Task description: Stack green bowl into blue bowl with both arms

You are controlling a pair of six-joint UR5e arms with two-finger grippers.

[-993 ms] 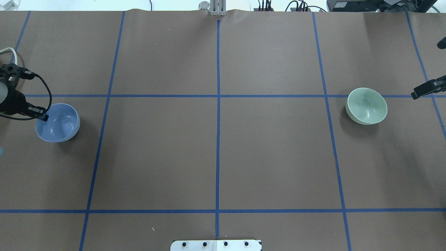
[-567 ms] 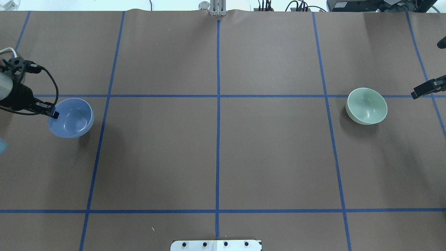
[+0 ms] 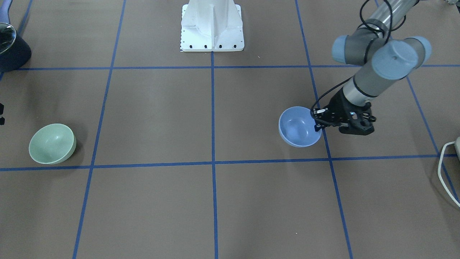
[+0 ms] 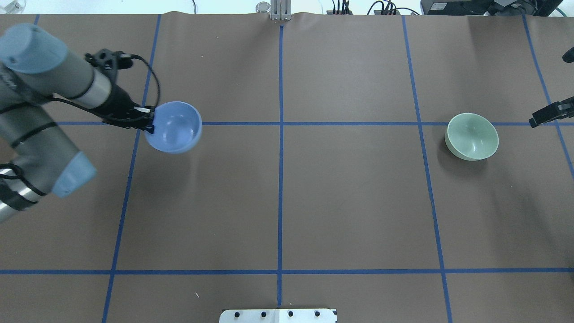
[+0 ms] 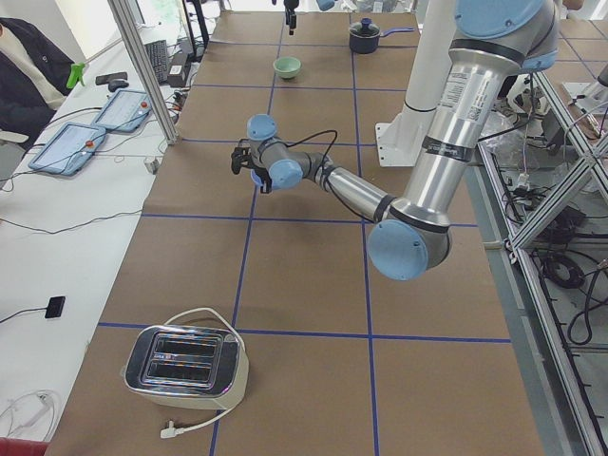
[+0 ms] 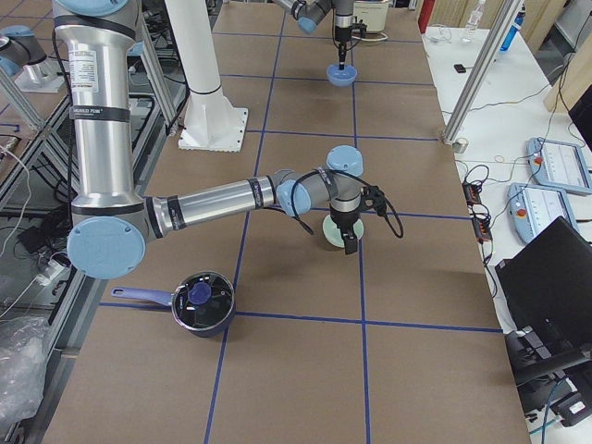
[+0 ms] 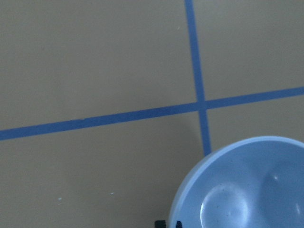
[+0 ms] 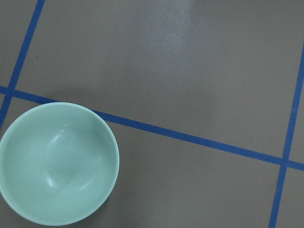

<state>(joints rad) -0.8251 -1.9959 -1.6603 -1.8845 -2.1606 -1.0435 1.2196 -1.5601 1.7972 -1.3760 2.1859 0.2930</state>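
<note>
Next, my left gripper releases the blue bowl on the blue tape line running out from the white pedestal [image 3: 213,114]. The bowl is now held just above the table.
My left gripper [image 4: 150,124] is shut on the near-left rim of the blue bowl [image 4: 175,127] and holds it upright just above the table, left of centre. The blue bowl also shows in the front view [image 3: 299,126] and fills the lower right of the left wrist view [image 7: 247,185]. The green bowl [image 4: 471,136] sits upright on the table at the right, also in the right wrist view [image 8: 57,164]. My right gripper [image 4: 536,120] hangs at the right edge, above and just right of the green bowl, holding nothing. I cannot tell whether it is open or shut.
A dark pot [image 6: 199,302] with a lid stands on the robot's right, near the table's robot-side edge. A toaster [image 5: 185,366] sits at the table's left end. The white pedestal [image 3: 212,27] stands at the robot-side middle. Blue tape lines [image 4: 280,134] grid the brown table.
My left arm has carried the blue bowl from the table's left edge to the right and farther away, over the tape crossing. The green bowl and right gripper have not moved.
</note>
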